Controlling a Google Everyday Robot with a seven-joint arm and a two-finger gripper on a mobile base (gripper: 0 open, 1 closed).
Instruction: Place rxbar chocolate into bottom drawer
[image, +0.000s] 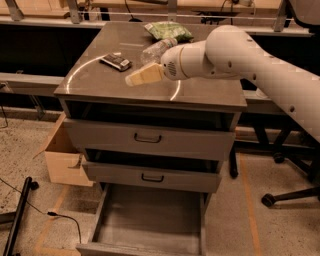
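Observation:
Next, I close my gripper on the near end of the rxbar chocolate (122, 66), the one that faces my fingers, and leave its far end free.
The rxbar chocolate (115, 61), a small dark flat bar, lies on the grey cabinet top (100, 82) near its back left. My gripper (131, 80), with pale tan fingers, reaches from the right over the cabinet top and sits a short way right of and nearer than the bar, apart from it. The bottom drawer (150, 222) is pulled out below, with a plain grey inside and nothing in it.
A green snack bag (168, 31) and a clear plastic bottle (156, 49) lie at the back of the cabinet top, behind my arm. The two upper drawers (147, 138) are pushed in. A cardboard box (61, 157) stands left of the cabinet. A black pole (17, 215) lies on the floor.

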